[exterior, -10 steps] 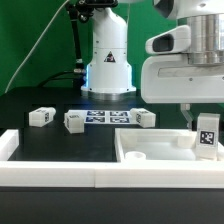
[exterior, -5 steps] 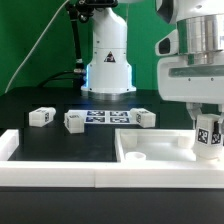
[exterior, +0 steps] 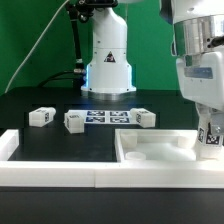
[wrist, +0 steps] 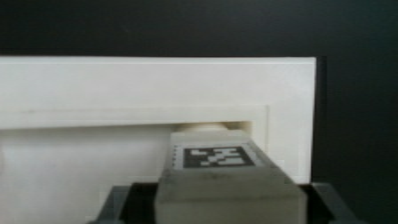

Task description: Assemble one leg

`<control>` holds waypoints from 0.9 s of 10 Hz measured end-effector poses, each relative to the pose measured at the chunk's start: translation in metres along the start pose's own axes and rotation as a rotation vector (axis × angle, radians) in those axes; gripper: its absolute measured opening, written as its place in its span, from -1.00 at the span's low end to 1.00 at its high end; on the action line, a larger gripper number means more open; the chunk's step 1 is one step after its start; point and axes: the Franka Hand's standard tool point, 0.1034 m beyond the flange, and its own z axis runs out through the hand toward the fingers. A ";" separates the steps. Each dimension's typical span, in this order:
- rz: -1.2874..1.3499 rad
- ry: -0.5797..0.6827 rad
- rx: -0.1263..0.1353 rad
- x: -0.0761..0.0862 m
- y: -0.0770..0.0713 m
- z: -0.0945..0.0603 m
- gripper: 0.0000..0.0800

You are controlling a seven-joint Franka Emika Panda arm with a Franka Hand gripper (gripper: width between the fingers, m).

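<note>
Next, my gripper opens, swings back at the wrist and grips the leg's top (exterior: 211, 121) to twist it, as it is side-on and the leg stands at the panel's corner.
My gripper (exterior: 209, 128) is shut on a white leg (exterior: 210, 138) with a black-and-white tag and holds it upright at the near right corner of the large white square panel (exterior: 150, 152), low over its surface. In the wrist view the held leg (wrist: 221, 160) fills the space between the two dark fingers (wrist: 125, 200), its far end close to the panel's raised inner corner (wrist: 267, 110). Three more legs lie on the black table: one (exterior: 40, 117) at the exterior view's left, one (exterior: 75, 121) beside it and one (exterior: 144, 119) to the right.
The marker board (exterior: 105, 117) lies flat on the table between the loose legs. The robot's white base (exterior: 108, 60) stands behind it. A white raised rim (exterior: 8, 146) runs along the front and left of the work area.
My gripper has stayed almost in place with the leg, keeping it at the panel's near right corner. The loose legs have not moved.
</note>
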 end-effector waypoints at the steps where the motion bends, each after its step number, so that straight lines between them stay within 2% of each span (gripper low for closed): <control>1: 0.055 -0.009 0.001 0.000 0.000 0.000 -0.26; 2: 0.101 -0.015 0.000 -0.002 0.001 0.001 -0.26; 4: 0.010 -0.015 0.000 -0.002 0.001 0.001 0.43; 5: -0.029 -0.015 0.000 -0.002 0.001 0.001 0.57; 6: -0.138 -0.017 -0.012 -0.003 0.002 0.001 0.57; 8: -0.498 -0.013 -0.055 -0.009 0.002 -0.001 0.62; 9: -0.590 -0.018 -0.071 -0.010 0.002 -0.002 0.62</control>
